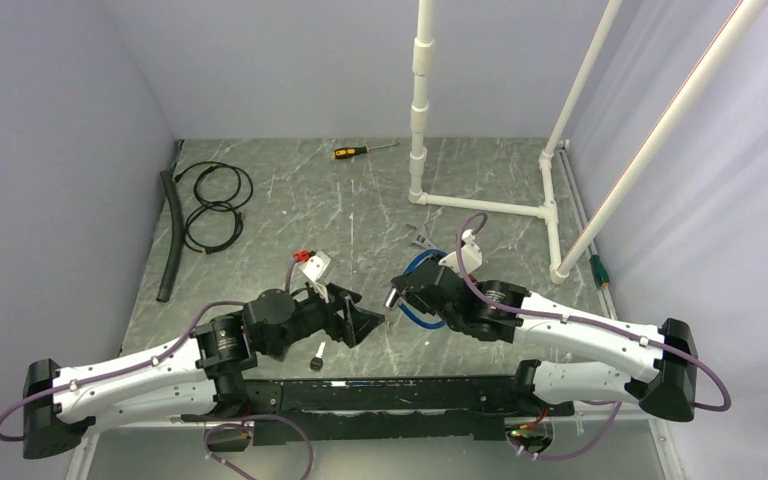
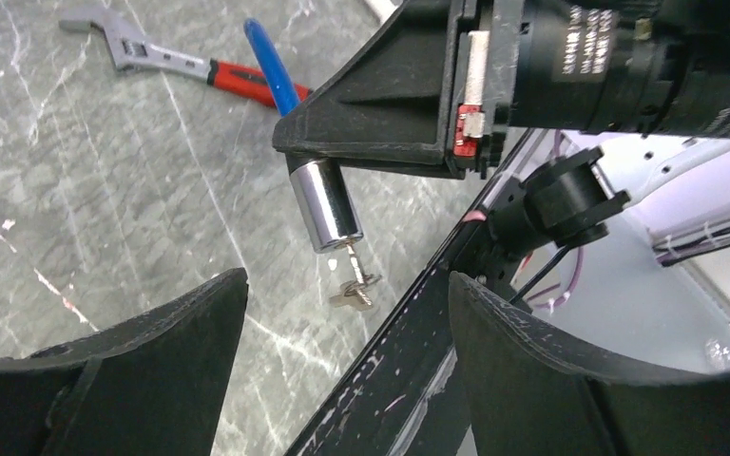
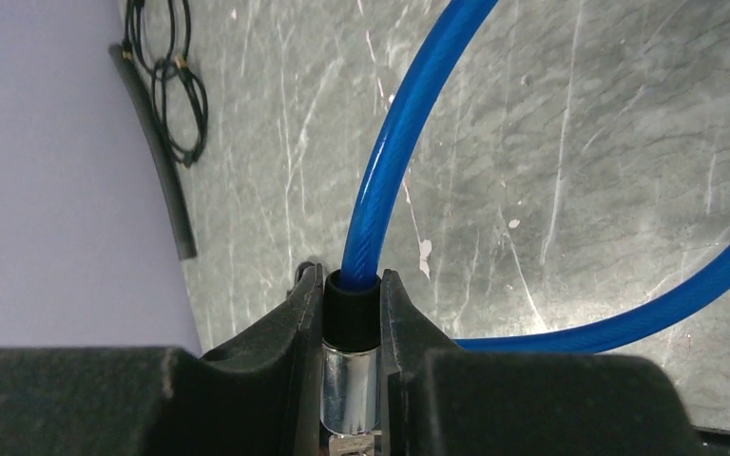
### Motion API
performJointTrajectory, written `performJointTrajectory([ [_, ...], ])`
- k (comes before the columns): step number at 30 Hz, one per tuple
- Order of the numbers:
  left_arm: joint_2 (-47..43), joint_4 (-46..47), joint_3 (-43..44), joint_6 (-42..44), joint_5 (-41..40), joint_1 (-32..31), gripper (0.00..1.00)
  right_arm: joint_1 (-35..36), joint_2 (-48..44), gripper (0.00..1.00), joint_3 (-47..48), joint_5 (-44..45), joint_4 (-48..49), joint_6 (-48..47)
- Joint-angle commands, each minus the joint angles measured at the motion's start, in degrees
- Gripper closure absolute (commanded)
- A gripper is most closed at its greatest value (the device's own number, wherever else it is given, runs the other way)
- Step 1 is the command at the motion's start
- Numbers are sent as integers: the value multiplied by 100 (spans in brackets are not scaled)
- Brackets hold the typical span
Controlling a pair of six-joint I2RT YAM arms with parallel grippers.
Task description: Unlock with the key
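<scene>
The lock cylinder is tilted in my right gripper, so my left gripper will hold the cylinder while my right gripper gets a straighter grip on its collar (image 3: 352, 312).
A blue cable lock (image 1: 422, 262) is held up, looped, above the marble table. My right gripper (image 1: 398, 297) is shut on the black collar where the blue cable (image 3: 387, 161) enters its chrome lock cylinder (image 3: 350, 385). In the left wrist view the cylinder (image 2: 326, 203) juts out from under the right gripper's fingers (image 2: 371, 104), and a small metal key (image 2: 356, 285) sticks out of its end. My left gripper (image 1: 358, 318) is open and empty. Its fingers (image 2: 162, 351) stand on either side of the key, a short way in front of it and not touching it.
A red-handled adjustable wrench (image 2: 152, 59) lies beyond the lock. A white PVC pipe frame (image 1: 480, 205) stands at the back right. A screwdriver (image 1: 353, 152), coiled black cables (image 1: 215, 205) and a black hose (image 1: 168, 235) lie at the back left. A black mounting rail (image 1: 390, 392) runs along the near edge.
</scene>
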Motion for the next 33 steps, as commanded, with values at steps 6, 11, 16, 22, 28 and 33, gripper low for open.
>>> performJointTrajectory([
  [6, 375, -208, 183, 66, 149, 7, 19, 281, 18, 100, 63, -67, 875, -764],
  [11, 673, 69, 174, -3, 87, 7, 23, 389, 62, 100, 4, -84, 971, -905],
  [16, 850, 389, 68, -138, -3, 7, 26, 471, 102, 100, -74, -92, 1043, -934],
  [22, 1011, 676, -38, -262, -161, 7, 33, 562, 182, 100, -102, -89, 1102, -966],
  [28, 1218, 713, -63, -327, -137, 7, 61, 572, 115, 100, -224, -115, 1182, -900],
  [33, 1310, 700, -91, -397, -104, 7, 71, 572, 23, 100, -252, -75, 1178, -901],
])
